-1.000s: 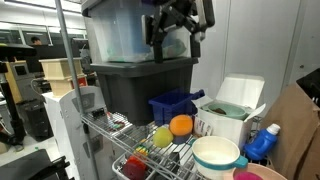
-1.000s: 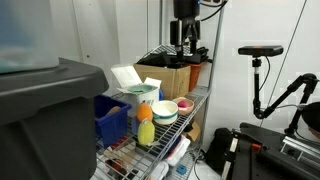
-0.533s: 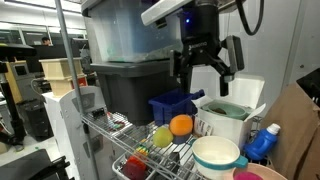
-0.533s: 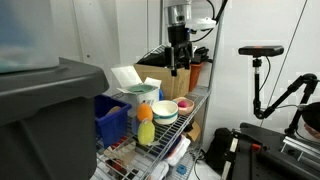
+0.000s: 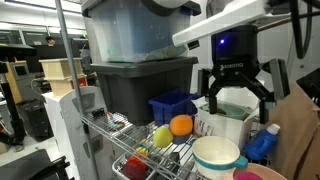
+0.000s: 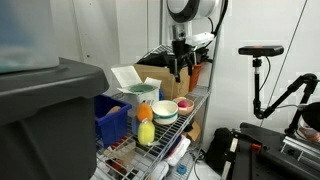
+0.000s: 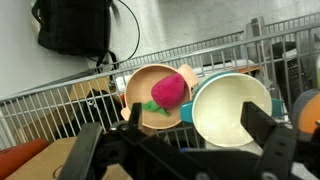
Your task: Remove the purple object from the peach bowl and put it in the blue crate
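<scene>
The purple object in the peach bowl has the magenta body (image 5: 246,175) (image 7: 169,91) that my gripper needs to go down to next, beside its green leaf, and close on.
In the wrist view the purple object (image 7: 168,92), a magenta fruit-like item with a green leaf, lies in the peach bowl (image 7: 143,82) on the wire shelf. My gripper (image 7: 194,116) is open and empty, hanging above the bowls and touching nothing. In both exterior views the gripper (image 5: 240,98) (image 6: 180,72) hangs over the shelf's bowl end. The peach bowl (image 6: 186,105) sits at the shelf's end. The blue crate (image 5: 174,104) (image 6: 112,118) stands beside the black tote, past the bowls.
A cream bowl with a teal outside (image 7: 232,108) (image 5: 215,153) touches the peach bowl. An orange ball (image 5: 181,125), a yellow-green item (image 5: 161,137), a blue bottle (image 5: 263,143) and a white box (image 5: 238,100) share the shelf. A black tote (image 5: 140,85) carries a clear tote (image 5: 125,35).
The gripper has come down from beside the clear tote and moved across toward the bowl end of the shelf. It has stayed open. Nothing on the shelf has moved.
</scene>
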